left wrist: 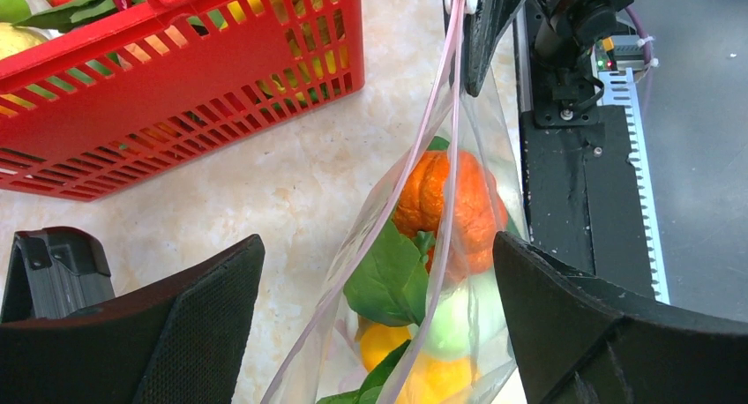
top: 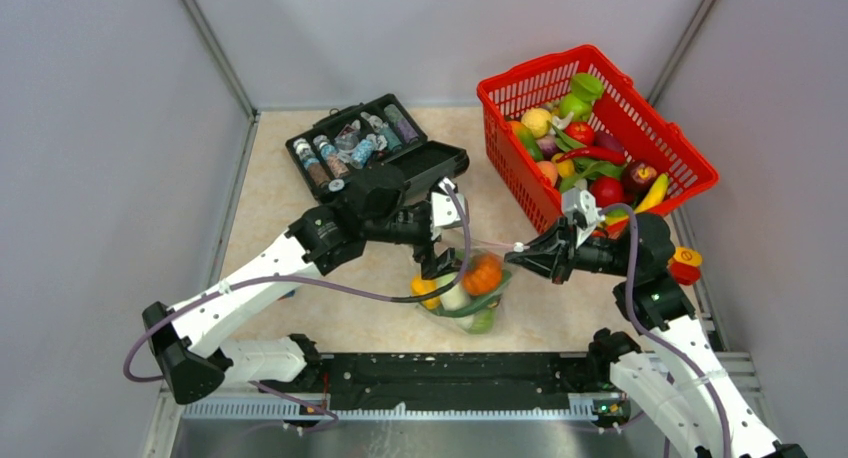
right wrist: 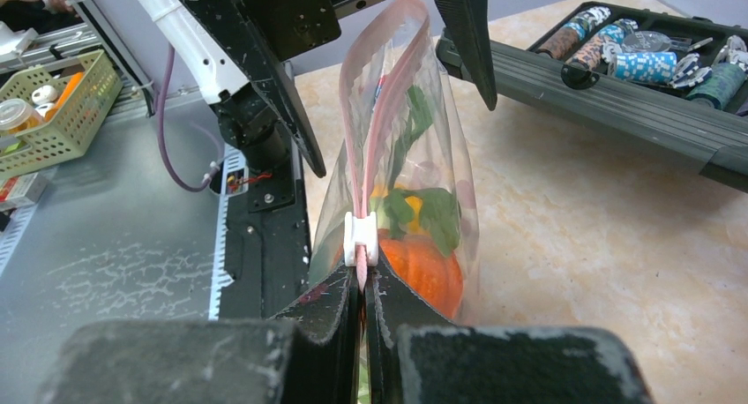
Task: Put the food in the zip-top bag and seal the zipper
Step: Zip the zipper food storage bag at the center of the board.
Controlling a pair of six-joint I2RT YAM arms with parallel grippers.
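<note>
Next, I pinch the pink zipper's sides together with my left gripper first, as they gape apart past the white slider, then take the slider [top: 519, 246] with it beside my right gripper.
The clear zip-top bag [top: 470, 300] stands on the table, holding food: an orange pumpkin-like fruit [left wrist: 445, 205], green leaves, yellow pieces and a pale green fruit. Its pink zipper [right wrist: 375, 126] runs from my right gripper toward the left one, its two sides apart past the white slider [right wrist: 361, 239]. My right gripper [right wrist: 362, 285] is shut on the zipper end just behind the slider. My left gripper [left wrist: 379, 307] is open, its jaws on either side of the bag's other end, not touching it. It also shows in the top view [top: 436, 261].
A red mesh basket [top: 690, 163] full of toy fruits and vegetables stands at the back right. An open black case [top: 440, 158] of poker chips lies at the back left. The black base rail [top: 450, 373] runs along the near edge.
</note>
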